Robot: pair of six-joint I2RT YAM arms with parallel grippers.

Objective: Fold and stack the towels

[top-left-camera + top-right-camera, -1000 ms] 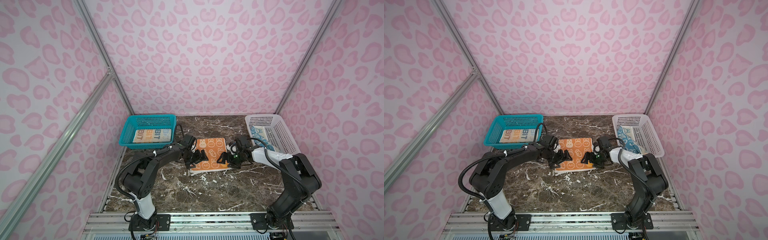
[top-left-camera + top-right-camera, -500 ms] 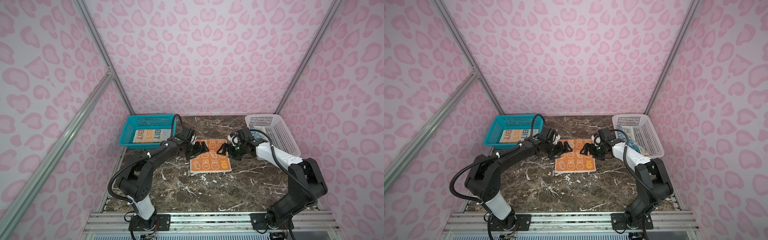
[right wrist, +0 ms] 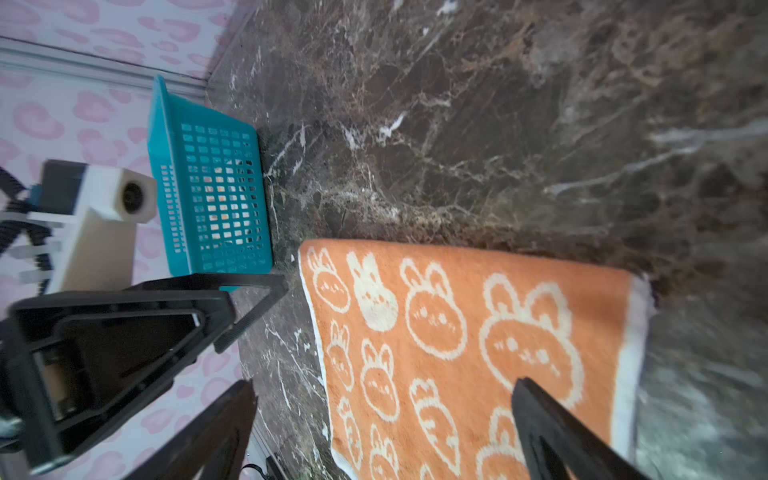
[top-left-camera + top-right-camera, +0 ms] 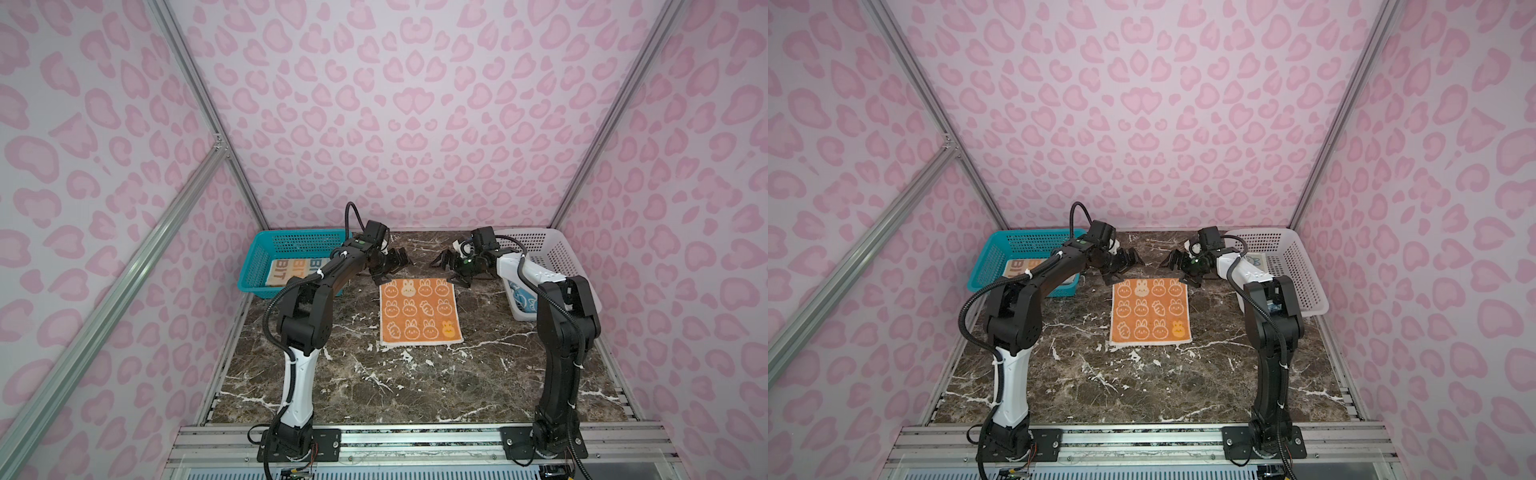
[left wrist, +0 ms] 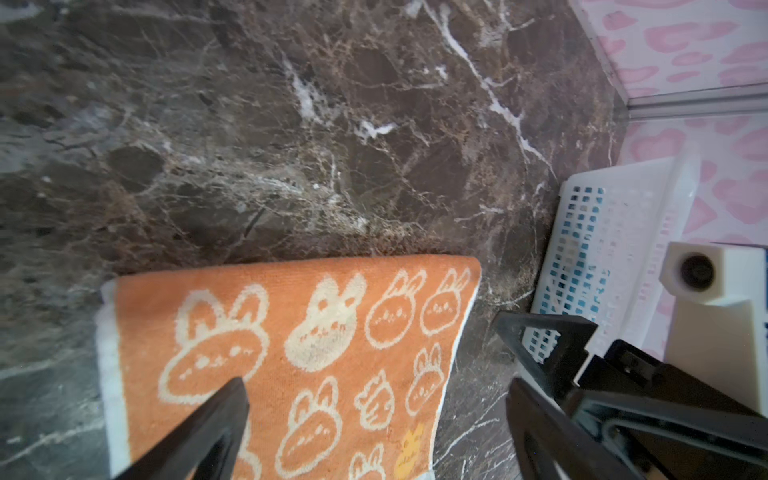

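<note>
The robot's right gripper needs to close on the far corner [image 4: 452, 280] [image 3: 640, 284] of the orange towel, the corner that is nearest the white basket.
An orange towel with rabbit faces [image 4: 419, 311] [image 4: 1150, 309] lies spread flat in the middle of the marble table. My left gripper [image 4: 395, 266] [image 4: 1127, 264] hangs open just above its far left corner. My right gripper [image 4: 451, 268] [image 4: 1179, 266] hangs open above its far right corner. Both wrist views show the orange towel [image 5: 332, 332] [image 3: 457, 332] below wide jaws with nothing between them, in the left gripper [image 5: 376, 390] and the right gripper [image 3: 384, 388]. A cream lettered towel [image 4: 291, 270] lies in the teal basket. A blue towel [image 4: 521, 297] lies in the white basket.
The teal basket [image 4: 257, 266] [image 3: 208, 187] stands at the back left and the white basket [image 4: 552, 257] [image 5: 582, 249] at the back right, each close to an arm. Pink patterned walls enclose the table on three sides.
Both grippers have moved from over the middle of the orange towel back to its far edge and risen a little. The towel lies where it was.
</note>
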